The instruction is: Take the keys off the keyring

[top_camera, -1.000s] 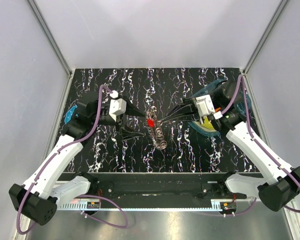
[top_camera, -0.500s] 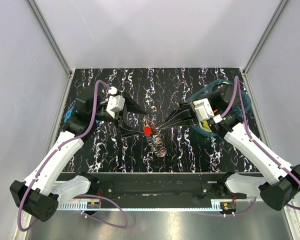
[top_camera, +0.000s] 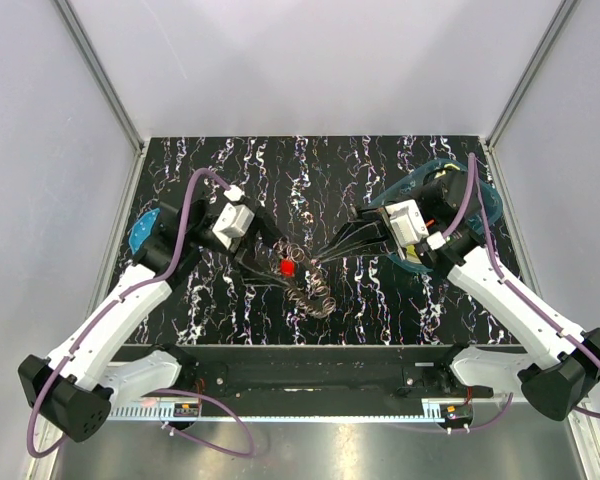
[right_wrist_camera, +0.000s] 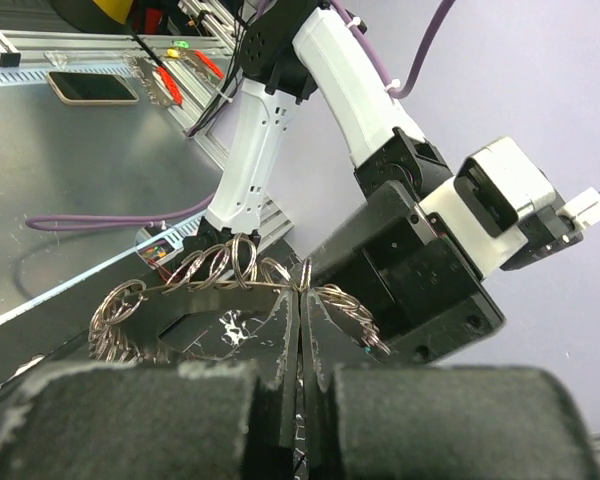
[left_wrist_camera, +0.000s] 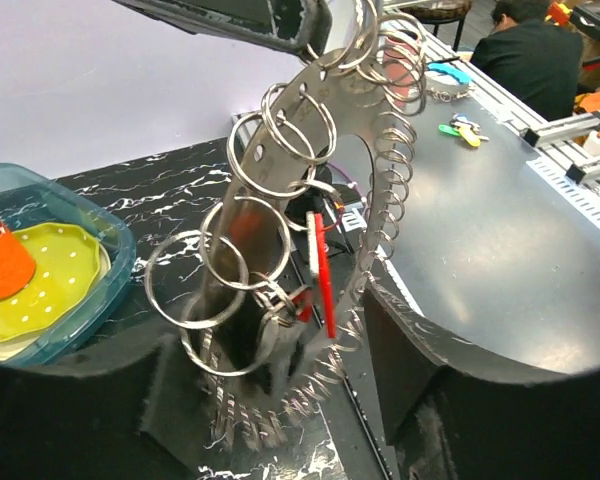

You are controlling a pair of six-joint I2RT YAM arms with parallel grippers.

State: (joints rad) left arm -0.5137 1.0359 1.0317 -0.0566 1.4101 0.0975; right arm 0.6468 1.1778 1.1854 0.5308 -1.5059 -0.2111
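Note:
My right gripper is holding the upper edge of the tilted, hanging hoop, so next my left gripper grabs the hoop's lower end (left_wrist_camera: 270,405), freeing my right gripper to regrip.
The keyring (left_wrist_camera: 330,110) is a flat grey metal hoop, and it hangs tilted above the black table. Many small silvery loops and one red piece (left_wrist_camera: 322,270) of the keys are threaded round its rim. My right gripper (right_wrist_camera: 300,310) is shut on the hoop's upper edge (right_wrist_camera: 210,290). From above, its tips (top_camera: 315,260) meet the bunch (top_camera: 310,285) just right of the red piece (top_camera: 287,267). My left gripper (left_wrist_camera: 300,400) is open, with one finger on each side of the bunch's lower part. Its fingers (top_camera: 278,264) stand close to the loops.
A blue-rimmed container (left_wrist_camera: 90,300) with a yellow plate and an orange cup (left_wrist_camera: 0,262) stands at the right (top_camera: 480,200), under my right arm. A blue disc (top_camera: 140,228) lies at the left edge. A metal rail (top_camera: 310,375) runs along the table's front.
Both grippers and the bunch have shifted toward the table's near edge and slightly left. The left fingers have drawn closer together around the bunch. The right gripper stays shut on the hoop.

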